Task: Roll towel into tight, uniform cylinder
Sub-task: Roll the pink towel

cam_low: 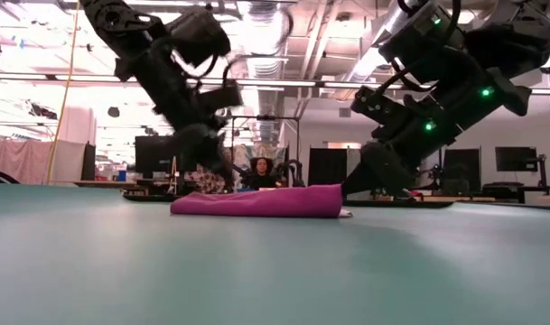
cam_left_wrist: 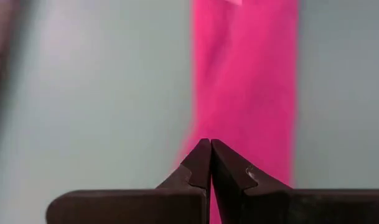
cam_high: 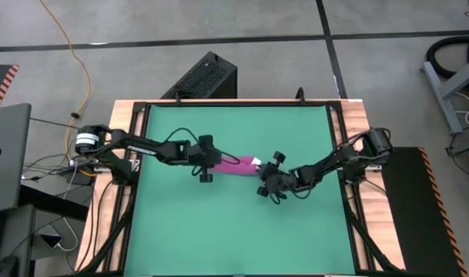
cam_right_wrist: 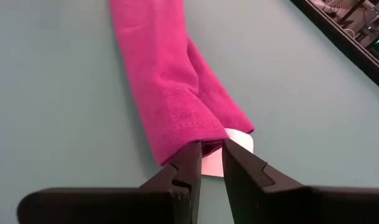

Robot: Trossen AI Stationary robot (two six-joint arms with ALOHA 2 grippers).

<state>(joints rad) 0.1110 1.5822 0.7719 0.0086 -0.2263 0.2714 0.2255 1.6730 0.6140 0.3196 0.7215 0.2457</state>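
I will open my left gripper's shut fingers, as they are inward of the towel's loose end, and pinch that loose end (cam_low: 181,207) before rolling the towel's tag end.
The magenta towel (cam_high: 238,164) lies as a long, narrow folded strip on the green mat (cam_high: 234,231), its length running left to right across mid-table. A small white tag (cam_right_wrist: 242,142) sticks out at its right end. My left gripper (cam_left_wrist: 211,143) is shut, with nothing between its tips, and stands over the strip's left end (cam_high: 219,161). My right gripper (cam_right_wrist: 212,149) is at the tag end, its fingers closed to a narrow gap on the cloth. In the low view the strip (cam_low: 256,200) rises toward its right end, at my right gripper. My left gripper: I cannot tell whether its shut tips touch the towel below them. My right gripper pinches the towel's tag end (cam_right_wrist: 205,148) between its two fingers. The fingers come slanting down from the table's right, along the strip. The rest of the towel lies slack on the mat, and the tag lies under the fingers.
Black rails and a wooden border (cam_high: 130,154) frame the mat. A black box (cam_high: 207,77) stands beyond the far edge and a laptop (cam_high: 3,154) to the left. Bare mat lies near and far of the towel. A person (cam_low: 259,170) sits in the room behind.
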